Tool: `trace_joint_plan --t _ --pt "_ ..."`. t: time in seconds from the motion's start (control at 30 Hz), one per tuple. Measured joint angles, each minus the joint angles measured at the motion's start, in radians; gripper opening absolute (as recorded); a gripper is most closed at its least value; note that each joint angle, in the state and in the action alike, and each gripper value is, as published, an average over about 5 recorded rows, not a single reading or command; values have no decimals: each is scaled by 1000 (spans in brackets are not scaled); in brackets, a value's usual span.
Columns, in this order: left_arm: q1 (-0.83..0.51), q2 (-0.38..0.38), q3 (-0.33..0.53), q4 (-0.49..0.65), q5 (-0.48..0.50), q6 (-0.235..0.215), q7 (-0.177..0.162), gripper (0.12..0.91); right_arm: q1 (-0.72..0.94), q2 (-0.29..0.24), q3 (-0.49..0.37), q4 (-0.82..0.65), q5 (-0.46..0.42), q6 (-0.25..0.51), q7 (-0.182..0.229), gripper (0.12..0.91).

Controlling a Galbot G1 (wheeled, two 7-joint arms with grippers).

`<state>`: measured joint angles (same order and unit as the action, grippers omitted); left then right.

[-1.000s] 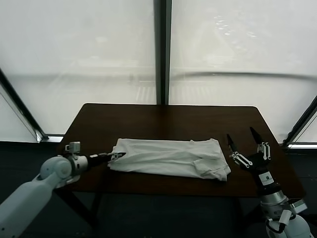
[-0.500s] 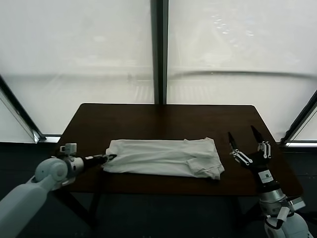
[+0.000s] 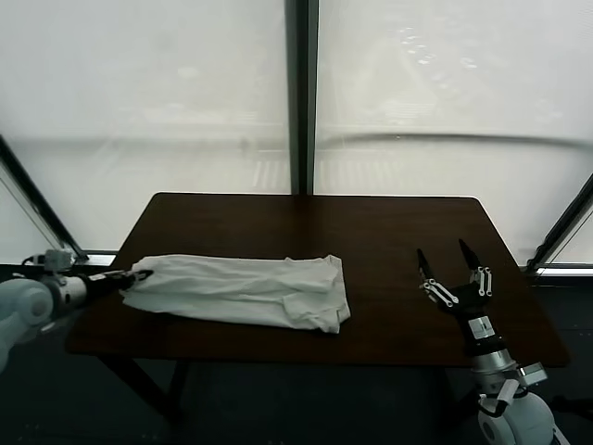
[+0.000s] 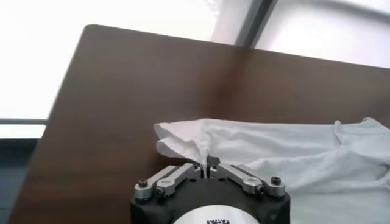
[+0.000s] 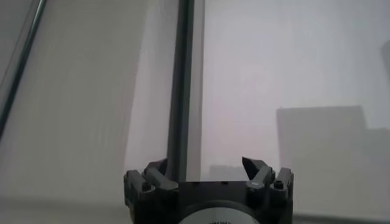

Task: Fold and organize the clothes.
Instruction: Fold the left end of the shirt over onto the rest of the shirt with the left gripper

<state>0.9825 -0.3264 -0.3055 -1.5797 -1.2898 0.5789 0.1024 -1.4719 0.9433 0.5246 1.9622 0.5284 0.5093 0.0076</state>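
My left gripper will let go of the pinched end of the white T-shirt, and I will leave it on top of the T-shirt's opposite end (image 3: 313, 288).
The clothes, a white T-shirt (image 3: 241, 290), lie folded into a long strip on the left half of the dark wooden table (image 3: 371, 232). My left gripper (image 3: 137, 276) is at the table's left edge, shut on the shirt's left end. In the left wrist view that gripper (image 4: 203, 165) pinches a bunched fold of the white T-shirt (image 4: 274, 155). My right gripper (image 3: 448, 259) stands upright over the table's right front part, open, with nothing in it and well apart from the shirt. The right wrist view shows the right gripper (image 5: 205, 167) against the window only.
Large frosted windows with a dark central post (image 3: 298, 93) stand behind the table. Bare tabletop lies between the shirt's right end and the right gripper. The table's front edge (image 3: 315, 356) runs close below the shirt.
My left gripper closed on the shirt's left end and pulled it leftwards; the whole shirt slid left across the table. The right gripper shifted only slightly.
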Motion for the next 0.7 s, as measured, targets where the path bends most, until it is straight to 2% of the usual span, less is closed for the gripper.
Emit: trace_joint_plan --t 0.13,0.3,0.53,0.7 --pt "25 12 -27 -22 -8 0 -18 183 -1 7 -1 0 -1 -2 1 907" --pt "57 -13 -54 -83 -57 7 -74 183 -12 14 3 12 -4 -12 2 907" --pt "41 -113 -27 -218 -95 43 -166 183 -46 20 30 31 -9 -20 4 907" --pt "16 -203 18 -309 -85 51 -202 182 -74 35 47 39 -23 -20 4 907"
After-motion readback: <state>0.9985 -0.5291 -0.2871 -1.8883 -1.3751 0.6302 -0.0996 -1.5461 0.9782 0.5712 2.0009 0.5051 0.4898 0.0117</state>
